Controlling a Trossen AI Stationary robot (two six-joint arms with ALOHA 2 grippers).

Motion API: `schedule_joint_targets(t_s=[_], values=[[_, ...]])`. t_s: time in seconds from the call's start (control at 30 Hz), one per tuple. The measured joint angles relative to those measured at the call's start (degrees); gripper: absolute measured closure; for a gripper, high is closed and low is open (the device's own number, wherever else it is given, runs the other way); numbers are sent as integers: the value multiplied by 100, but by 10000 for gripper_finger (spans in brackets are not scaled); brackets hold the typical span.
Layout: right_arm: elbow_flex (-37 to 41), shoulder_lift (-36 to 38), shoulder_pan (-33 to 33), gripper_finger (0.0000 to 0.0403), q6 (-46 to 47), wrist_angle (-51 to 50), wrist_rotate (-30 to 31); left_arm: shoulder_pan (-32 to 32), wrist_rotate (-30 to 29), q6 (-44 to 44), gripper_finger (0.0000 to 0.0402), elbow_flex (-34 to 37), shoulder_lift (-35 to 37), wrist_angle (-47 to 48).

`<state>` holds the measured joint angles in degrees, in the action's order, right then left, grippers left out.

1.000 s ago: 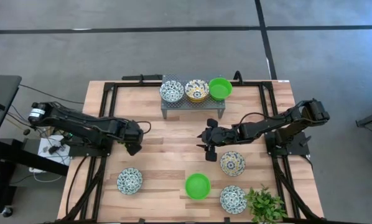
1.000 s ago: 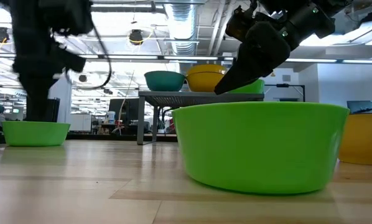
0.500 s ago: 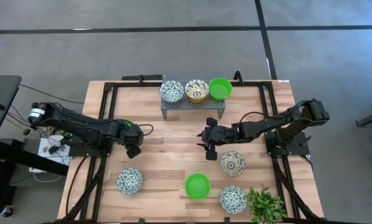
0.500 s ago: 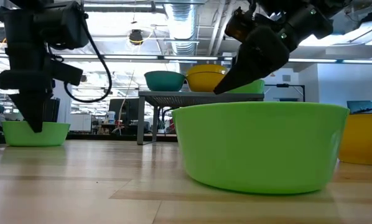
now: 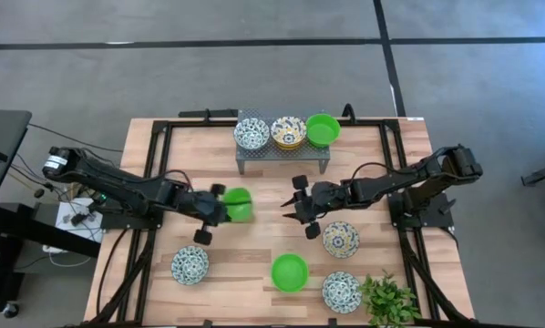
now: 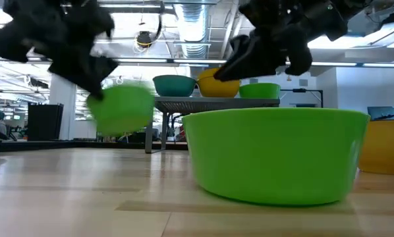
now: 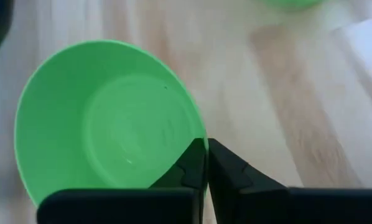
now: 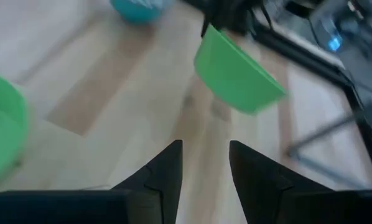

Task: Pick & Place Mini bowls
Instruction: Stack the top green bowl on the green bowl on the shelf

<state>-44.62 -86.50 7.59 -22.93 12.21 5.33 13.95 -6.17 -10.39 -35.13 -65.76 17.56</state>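
Note:
My left gripper is going to set the green mini bowl, which hangs above the table now, down on the bare wood [image 5: 244, 220] between the rack and the near bowls.
My left gripper [image 5: 223, 207] is shut on a plain green mini bowl [image 5: 239, 205], which hangs above the table's middle, left of centre. My right gripper [image 8: 204, 165] stands open and holds nothing, just right of that bowl and above the table. Three mini bowls sit on a grey rack [image 5: 254, 157] at the far edge: blue-and-white [image 5: 251, 133], yellow [image 5: 289, 132], green [image 5: 323, 129]. On the table rest a blue-and-white bowl [image 5: 190, 264], a green one [image 5: 289, 271], a cream patterned one [image 5: 341, 239] and another blue-and-white one [image 5: 342, 292]. My left gripper pinches the green bowl's rim [image 7: 197, 138] between its two fingers, one finger on the inner wall and one on the outer wall. The fingers come slanting down from the table's left side. The bowl is lifted clear of the table and tilted.
A green leafy plant [image 5: 388, 301] stands at the near right corner. Bare wood lies between the rack and the near row of bowls. Black frame rails [image 5: 154, 173] run along the table's left and right sides.
My left gripper has shut on the green bowl that sat at the table's left, rolled its wrist, and carried the bowl up off the table and toward the right, to the middle. The bowl now hangs tilted. My right gripper has rolled in place.

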Motion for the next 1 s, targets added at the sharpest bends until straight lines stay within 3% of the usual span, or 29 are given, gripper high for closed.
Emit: schedule_joint_targets(t_s=[0.1, 0.17, 0.33, 0.57, 0.83, 1.0], values=[[-15, 0, -70, 274, -148, 155, -464, 159, 5, -1383, 392, -30, 0, -631], [-98, 0, -106, 271, -164, 148, -541, 135, 62, -1783, 392, -31, 0, -831], [-420, -5, -116, 258, -525, 158, -572, -147, 556, -1910, 392, -28, -48, -845], [-1096, -598, -325, 225, -613, -264, -1130, -387, 1346, -2322, 392, -28, -455, -1052], [-2095, -1357, -397, 193, -1002, -1479, -1166, -517, 1544, -2545, 392, -28, -984, -1152], [-2597, -1821, -404, 190, -1350, -2028, -1798, -491, 1723, -2603, 392, -26, -1130, -1205]])
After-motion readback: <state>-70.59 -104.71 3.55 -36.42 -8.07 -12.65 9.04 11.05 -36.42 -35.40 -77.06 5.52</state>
